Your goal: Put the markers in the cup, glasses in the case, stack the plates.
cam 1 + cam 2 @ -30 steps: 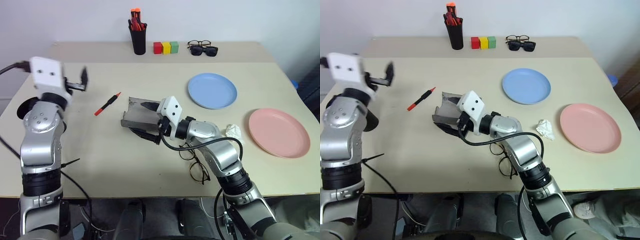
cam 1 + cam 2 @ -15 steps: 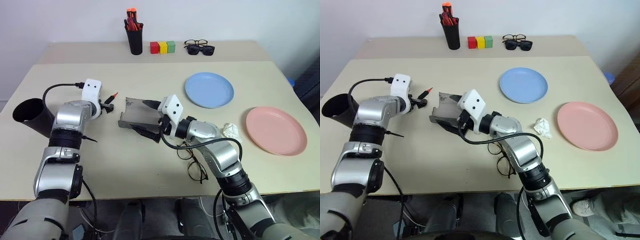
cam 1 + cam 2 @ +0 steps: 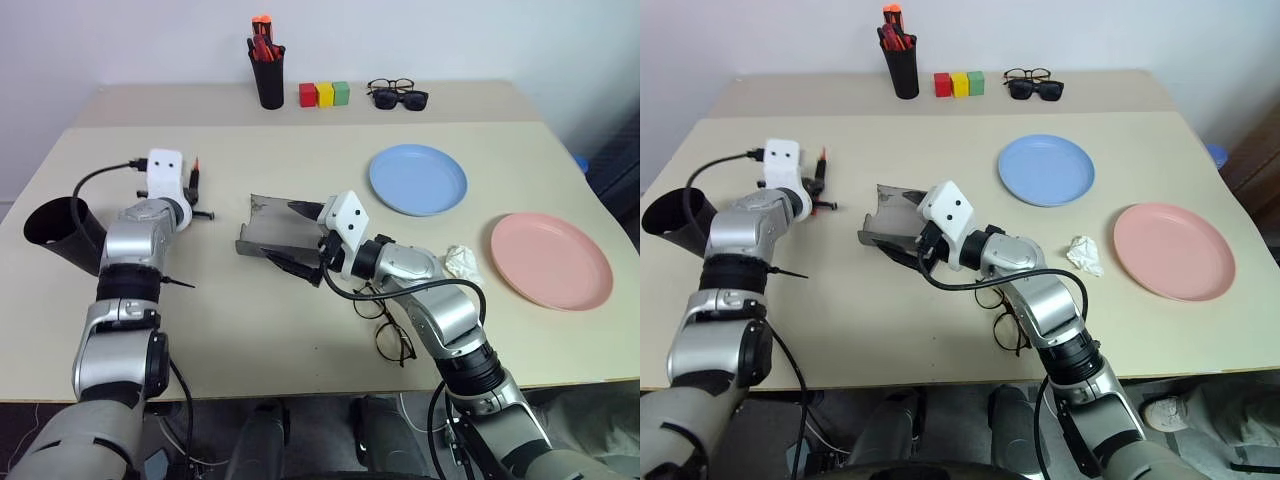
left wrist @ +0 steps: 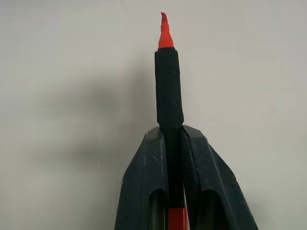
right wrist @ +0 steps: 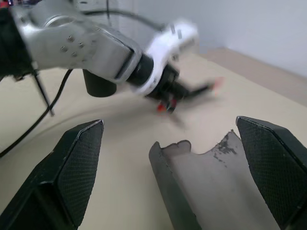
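Note:
Next, I let go of the red marker with my left gripper inside the opening of the upright black cup [image 3: 44, 225] near the edge of the table.
My left gripper [image 3: 195, 187] is shut on the red marker [image 4: 169, 86], held just above the table; its black section and red tip stick out past the fingers. The black cup [image 3: 57, 230] stands upright at the table's left edge, left of that hand. The grey case [image 3: 272, 232] lies open mid-table. My right gripper [image 3: 296, 238] is open, its wide fingers [image 5: 268, 158] on either side of the case's near end. The wire-rimmed glasses [image 3: 392, 335] lie beside the right forearm. The blue plate [image 3: 418, 180] and the pink plate [image 3: 550, 260] lie apart on the right.
A slim black holder of orange-red pens [image 3: 268, 75], three coloured blocks [image 3: 320, 95] and two other pairs of glasses [image 3: 400, 97] stand along the back. A crumpled white paper [image 3: 463, 262] lies between the right arm and the pink plate.
My left arm came down from a raised, open pose to the red marker, shut on it and lifted it off the table toward the left. The right arm stayed put.

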You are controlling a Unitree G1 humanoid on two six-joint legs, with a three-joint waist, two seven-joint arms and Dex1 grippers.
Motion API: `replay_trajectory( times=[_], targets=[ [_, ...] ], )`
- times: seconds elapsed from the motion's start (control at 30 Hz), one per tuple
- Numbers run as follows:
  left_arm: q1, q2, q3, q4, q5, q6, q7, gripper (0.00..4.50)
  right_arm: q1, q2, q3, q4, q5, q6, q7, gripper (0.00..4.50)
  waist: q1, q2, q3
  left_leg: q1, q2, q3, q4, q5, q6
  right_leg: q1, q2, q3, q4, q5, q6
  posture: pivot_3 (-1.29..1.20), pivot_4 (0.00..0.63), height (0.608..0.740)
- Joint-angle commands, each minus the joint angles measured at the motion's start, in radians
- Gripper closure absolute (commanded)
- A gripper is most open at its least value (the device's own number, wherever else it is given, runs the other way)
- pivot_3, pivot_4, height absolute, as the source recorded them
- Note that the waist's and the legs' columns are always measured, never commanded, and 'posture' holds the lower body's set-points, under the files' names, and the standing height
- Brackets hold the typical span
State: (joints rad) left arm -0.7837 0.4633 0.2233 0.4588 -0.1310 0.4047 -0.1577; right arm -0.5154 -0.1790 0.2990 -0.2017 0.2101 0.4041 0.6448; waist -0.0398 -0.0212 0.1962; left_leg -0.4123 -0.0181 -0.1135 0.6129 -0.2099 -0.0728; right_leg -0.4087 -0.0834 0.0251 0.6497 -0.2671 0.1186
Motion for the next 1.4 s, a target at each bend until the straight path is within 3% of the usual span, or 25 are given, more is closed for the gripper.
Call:
replay_trajectory(
  times=[0.03,0.23,0.4,0.57,0.93,1.13,1.27,1.4],
  targets=[
    [0.031,0.007,0.157,-0.297,-0.052,-0.159,0.088,4.44,-0.031,0.012,-0.022,-0.029,0.019,-0.028,0.004,0.0,-0.001,0.0,0.0,0.0,0.0,0.0,0.0,0.0,0.0,0.0,0.0,0.0,0.0,0.0,0.0,0.0,0.15,0.74],
    [0.268,0.008,0.301,-0.65,0.053,-0.204,0.256,4.44,-0.071,0.063,-0.062,-0.063,0.167,0.002,0.068,0.0,-0.007,0.002,-0.001,0.002,0.0,0.001,-0.002,0.0,0.0,0.001,0.0,0.001,0.0,0.0,0.0,0.0,0.15,0.74],
    [0.412,-0.034,0.379,-0.744,0.075,-0.168,0.344,4.44,-0.08,0.063,-0.034,-0.034,0.161,-0.011,0.086,0.0,0.004,0.0,-0.001,0.003,0.0,0.001,0.0,0.0,0.0,0.003,0.0,0.0,0.0,0.0,0.0,0.0,0.15,0.74],
    [0.497,-0.07,0.36,-0.714,0.075,-0.213,0.331,4.44,-0.096,0.072,-0.025,-0.015,0.169,-0.018,0.111,0.0,0.005,0.0,-0.002,0.003,0.0,0.0,0.0,0.0,0.0,0.004,0.0,0.0,0.0,0.0,0.0,0.0,0.15,0.74],
    [0.502,-0.095,0.309,-0.545,0.094,-0.317,0.343,4.44,-0.088,0.067,-0.025,-0.022,0.158,-0.015,0.108,0.0,-0.002,0.0,-0.002,0.003,0.0,0.0,-0.001,0.0,0.0,0.003,0.001,0.0,0.0,0.0,0.0,0.0,0.15,0.74],
    [0.497,-0.099,0.3,-0.522,0.088,-0.345,0.354,1.79,-0.08,0.061,-0.028,-0.032,0.156,-0.013,0.095,0.0,-0.002,0.0,-0.002,0.003,0.0,0.0,-0.001,0.0,0.0,0.003,0.001,0.0,0.0,0.0,0.0,0.0,0.15,0.74],
    [0.467,-0.101,0.297,-0.557,0.039,-0.372,0.324,1.79,-0.078,0.053,-0.03,-0.036,0.156,-0.013,0.092,0.0,-0.001,0.0,-0.002,0.003,0.0,0.0,-0.001,0.0,0.0,0.003,0.001,0.0,0.0,0.0,0.0,0.0,0.15,0.74],
    [0.416,-0.083,0.227,-0.631,-0.063,-0.327,0.185,1.79,-0.082,0.036,-0.04,-0.035,0.151,-0.015,0.091,0.0,0.003,0.0,-0.002,0.003,0.0,0.0,-0.001,0.0,0.0,0.004,0.0,0.0,0.0,0.0,0.0,0.0,0.15,0.74]
  ],
)
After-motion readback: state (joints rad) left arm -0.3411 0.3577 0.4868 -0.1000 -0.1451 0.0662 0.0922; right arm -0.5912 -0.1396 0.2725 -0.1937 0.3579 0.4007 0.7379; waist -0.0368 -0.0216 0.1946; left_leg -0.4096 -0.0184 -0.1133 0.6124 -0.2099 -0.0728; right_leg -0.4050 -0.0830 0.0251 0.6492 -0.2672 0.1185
